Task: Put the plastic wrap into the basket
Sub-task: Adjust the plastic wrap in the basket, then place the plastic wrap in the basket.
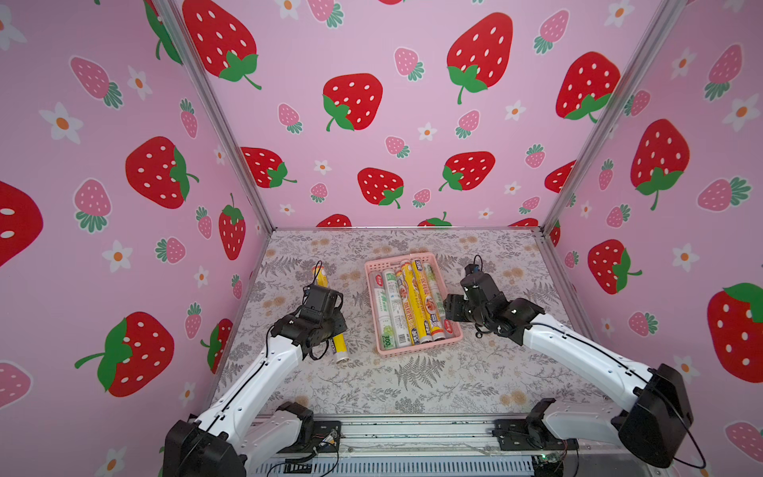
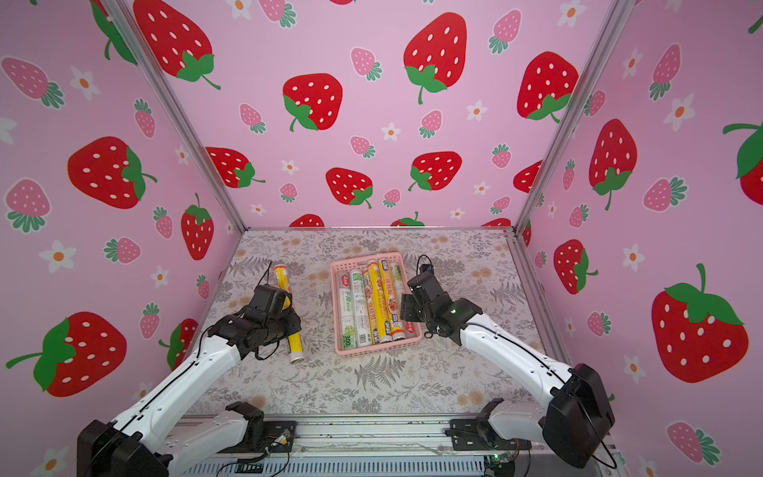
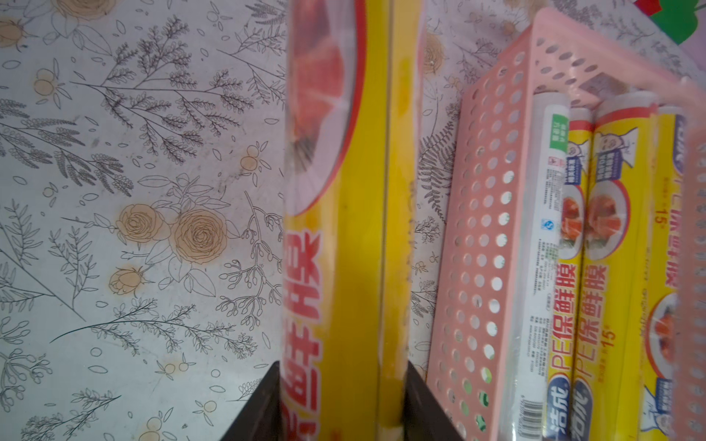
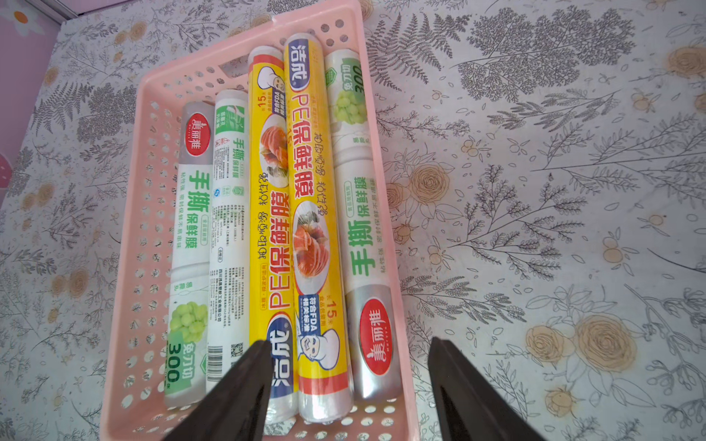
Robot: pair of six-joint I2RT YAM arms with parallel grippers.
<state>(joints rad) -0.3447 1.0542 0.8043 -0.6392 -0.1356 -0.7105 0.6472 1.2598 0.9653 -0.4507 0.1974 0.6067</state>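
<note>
Next, I let go of the yellow roll with my left gripper on top of the white rolls (image 1: pixel 390 297) (image 3: pixel 543 235) inside the pale-pink basket.
The pale-pink basket (image 1: pixel 417 351) (image 2: pixel 377 350) stands mid-table and holds several rolls of plastic wrap side by side, yellow ones (image 4: pixel 309 191) between white ones with green print (image 4: pixel 191 210). Another yellow roll (image 1: pixel 339 347) (image 2: pixel 295 345) (image 3: pixel 344 229) lies lengthwise to the left of the basket, parallel to its perforated wall (image 3: pixel 481 229). My left gripper (image 3: pixel 342 382) (image 1: pixel 332 326) is shut on this roll near its middle. I cannot tell whether it still touches the table. My right gripper (image 4: pixel 349 351) (image 1: pixel 452 307) hovers open over the basket's right side, holding nothing.
The floral tablecloth (image 1: pixel 413 384) covers the table. Strawberry-print walls (image 1: pixel 231 256) close in the left, back and right sides. A metal rail (image 1: pixel 413 429) with the arm bases runs along the front edge.
</note>
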